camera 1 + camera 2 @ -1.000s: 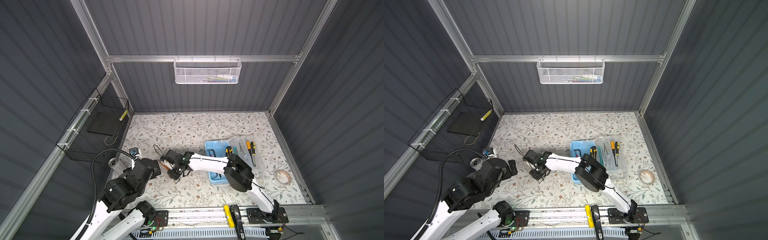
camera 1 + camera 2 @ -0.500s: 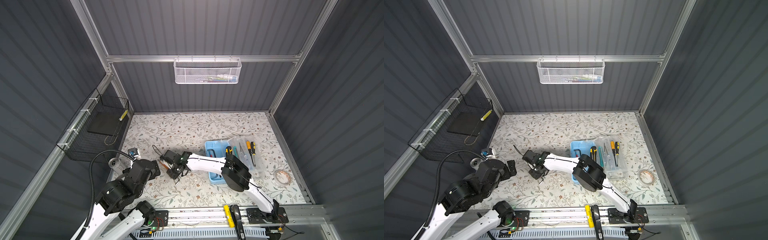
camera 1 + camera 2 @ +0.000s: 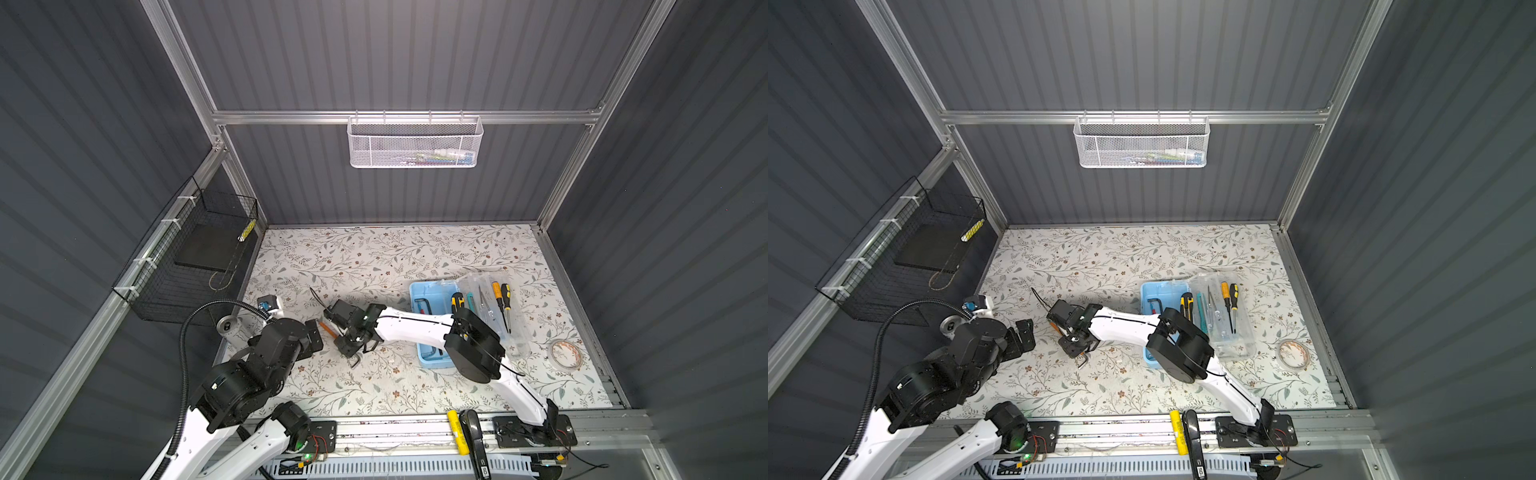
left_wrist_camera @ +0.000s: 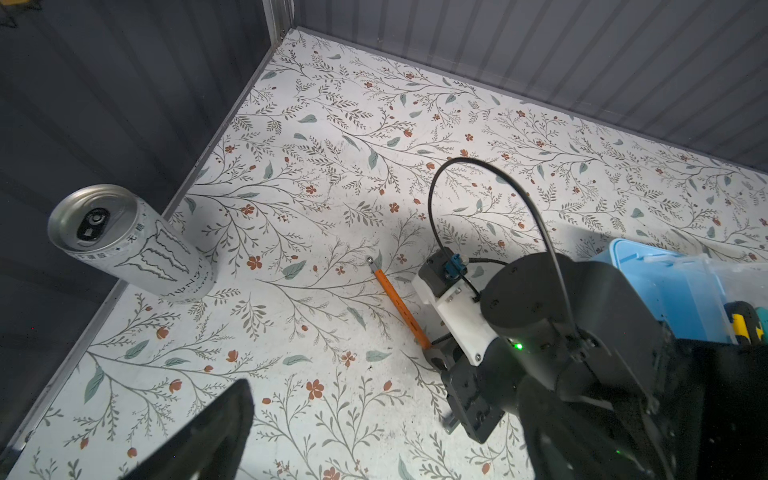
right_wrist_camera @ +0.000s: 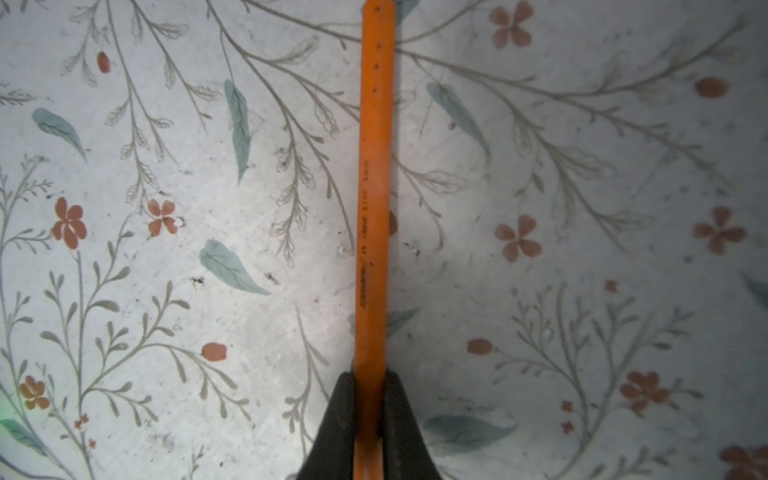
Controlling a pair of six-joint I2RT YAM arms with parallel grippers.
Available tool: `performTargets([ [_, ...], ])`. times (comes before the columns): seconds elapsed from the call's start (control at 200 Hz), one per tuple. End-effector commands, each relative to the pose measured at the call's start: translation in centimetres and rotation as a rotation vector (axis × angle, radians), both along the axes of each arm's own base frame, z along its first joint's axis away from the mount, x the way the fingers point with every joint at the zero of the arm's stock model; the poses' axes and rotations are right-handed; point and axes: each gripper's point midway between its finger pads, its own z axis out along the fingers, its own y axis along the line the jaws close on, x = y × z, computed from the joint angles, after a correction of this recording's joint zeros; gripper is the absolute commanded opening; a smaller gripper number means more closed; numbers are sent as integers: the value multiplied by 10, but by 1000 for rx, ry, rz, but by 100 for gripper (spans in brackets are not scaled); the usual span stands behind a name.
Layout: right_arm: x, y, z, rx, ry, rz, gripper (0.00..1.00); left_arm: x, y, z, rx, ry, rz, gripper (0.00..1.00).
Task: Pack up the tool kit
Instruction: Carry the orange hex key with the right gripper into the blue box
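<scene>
Next, my right gripper sets the orange-sleeved hex key down in the light blue base (image 3: 442, 324) next to the black hex key.
The tool kit (image 3: 428, 291) lies open on the right of the floral mat, light blue base beside its clear lid (image 3: 494, 328); in the left wrist view its blue corner (image 4: 648, 274) shows. Left of the kit a thin orange tool (image 5: 374, 187) lies flat on the mat, also seen as an orange tool (image 4: 397, 301) in the left wrist view. My right gripper (image 5: 370, 376) is shut on one end of it, and in a top view the right gripper (image 3: 337, 330) reaches far left. My left gripper (image 3: 312, 337) hovers open just left of it, holding nothing.
A drink can (image 4: 124, 245) stands by the left wall. Screwdrivers (image 3: 500, 299) and tweezers rest on the lid. A tape roll (image 3: 565, 354) lies far right. A white mesh basket (image 3: 411, 143) and a black wire basket (image 3: 195, 257) hang on the walls.
My right gripper has closed its jaws onto the orange tool. The left arm has shifted slightly.
</scene>
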Motion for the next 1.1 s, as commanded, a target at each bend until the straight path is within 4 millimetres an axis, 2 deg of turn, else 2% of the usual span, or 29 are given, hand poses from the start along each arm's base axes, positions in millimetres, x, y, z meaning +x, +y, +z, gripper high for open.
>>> performTargets([
  [0.0, 12, -3, 42, 68, -67, -70, 1, 5, -8, 5, -3, -8, -33, 100],
  [0.115, 19, -14, 64, 87, -114, -112, 0, 8, -12, 3, 11, 5, -46, 100],
  [0.2, 26, -30, 78, 87, -150, -157, 0, 11, -18, 1, 9, 9, -58, 99],
  [0.305, 36, -58, 93, 109, -173, -243, 0, 17, -27, -4, -3, 6, -84, 99],
  [0.455, 45, -111, 111, 116, -182, -380, 0, 25, -44, -8, -9, -1, -155, 99],
  [0.635, 46, -184, 112, 65, -196, -549, 0, 30, -56, -10, -27, -15, -196, 100],
  [0.786, 44, -237, 99, -57, -204, -648, 0, 33, -63, -21, -26, 3, -215, 99],
  [0.971, 40, -280, 76, -220, -199, -708, 0, 37, -76, -32, -41, 31, -256, 99],
  [1.096, 42, -290, 68, -313, -215, -701, 0, 35, -100, -35, -102, 34, -361, 99],
])
